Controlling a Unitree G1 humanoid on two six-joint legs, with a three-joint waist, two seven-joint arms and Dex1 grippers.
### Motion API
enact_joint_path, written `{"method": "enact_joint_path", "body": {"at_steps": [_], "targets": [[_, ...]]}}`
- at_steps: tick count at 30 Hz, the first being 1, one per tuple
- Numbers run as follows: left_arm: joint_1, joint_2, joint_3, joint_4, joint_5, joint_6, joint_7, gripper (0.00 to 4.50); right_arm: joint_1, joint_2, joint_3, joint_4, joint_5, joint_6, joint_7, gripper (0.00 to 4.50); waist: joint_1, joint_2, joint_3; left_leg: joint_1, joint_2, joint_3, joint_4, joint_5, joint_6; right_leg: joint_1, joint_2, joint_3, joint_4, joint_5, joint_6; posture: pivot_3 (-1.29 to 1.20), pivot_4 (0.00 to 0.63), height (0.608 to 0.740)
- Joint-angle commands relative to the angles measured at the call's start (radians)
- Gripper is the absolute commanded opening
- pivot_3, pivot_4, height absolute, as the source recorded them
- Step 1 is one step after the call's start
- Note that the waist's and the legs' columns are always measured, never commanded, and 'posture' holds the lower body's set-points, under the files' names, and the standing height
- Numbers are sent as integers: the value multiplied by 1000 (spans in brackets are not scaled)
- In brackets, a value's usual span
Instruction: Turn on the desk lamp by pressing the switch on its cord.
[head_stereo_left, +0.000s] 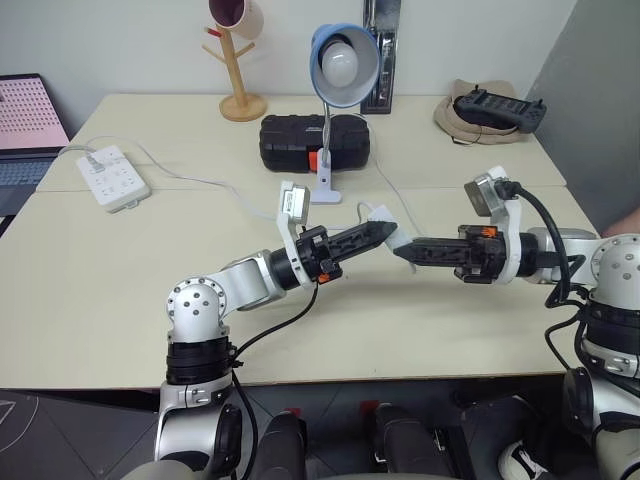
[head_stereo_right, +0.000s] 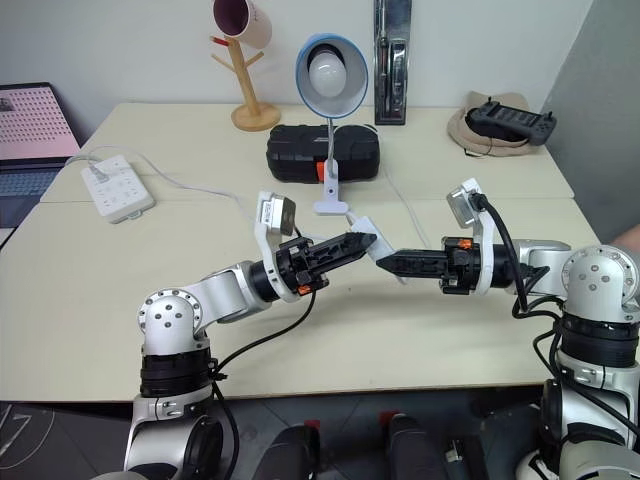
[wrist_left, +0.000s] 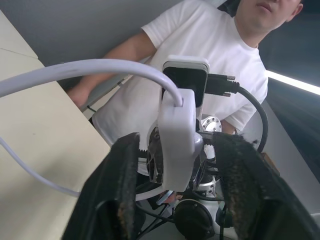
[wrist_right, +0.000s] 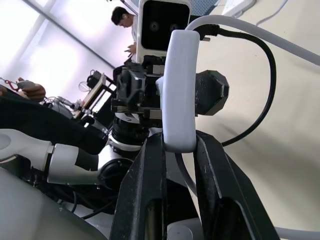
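I have the white switch to put down. I will set it on the bare tabletop (head_stereo_left: 393, 252) in front of the desk lamp, toward my right gripper's side.
The desk lamp (head_stereo_left: 343, 55), with its blue shade and white bulb, stands unlit at the back middle of the table. Its thin white cord (head_stereo_left: 200, 182) runs across the tabletop and rises to the white switch (head_stereo_left: 386, 224), which is held up in the air between my two grippers. My right gripper (head_stereo_left: 402, 250) comes in from the right and is shut on one end of the switch (wrist_right: 180, 90). My left gripper (head_stereo_left: 387, 233) comes in from the left. Its fingers stand on either side of the switch (wrist_left: 177, 140), with a gap showing on each side.
A white power strip (head_stereo_left: 113, 177) lies at the back left, near a laptop (head_stereo_left: 25, 120). A black case (head_stereo_left: 315, 143) sits behind the lamp's clip, and a wooden mug tree (head_stereo_left: 240, 70) is farther back. A cap with a controller (head_stereo_left: 490, 108) is at the back right. A person in a white T-shirt (wrist_left: 200, 50) sits at the table's right side.
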Motion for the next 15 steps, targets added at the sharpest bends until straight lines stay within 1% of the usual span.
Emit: {"method": "enact_joint_path", "body": {"at_steps": [1,3,4,5,7,15], "targets": [[-23,-1,-3,-4,-28,-14,-6,1372,-2,-12,-32,-20,48,-4,-8,397,0,0,0,0,0,0,0,0,0,0,0,0,0,0,0,0,150,740],[-24,-3,-4,-3,-29,-16,-7,946,1,-13,-33,-20,54,-3,-13,397,0,0,0,0,0,0,0,0,0,0,0,0,0,0,0,0,150,740],[-25,-5,-3,-1,-33,-17,-6,892,3,-15,-32,-19,55,-4,-13,397,0,0,0,0,0,0,0,0,0,0,0,0,-1,0,0,0,150,740],[-23,-7,-3,-2,-37,-18,-5,706,8,-17,-33,-22,60,-4,-16,397,0,0,0,0,0,0,0,0,0,0,0,0,-1,0,0,0,150,740],[-23,-12,4,8,-59,-20,10,569,14,-21,-30,-23,69,-5,-20,397,0,0,0,-1,0,0,-1,0,0,0,0,0,-2,0,0,0,150,740],[-5,-2,6,11,-126,-8,34,508,36,-42,-15,-34,86,-24,-19,397,0,0,0,-1,0,0,-1,0,0,0,0,0,-3,0,0,0,150,740]]}}
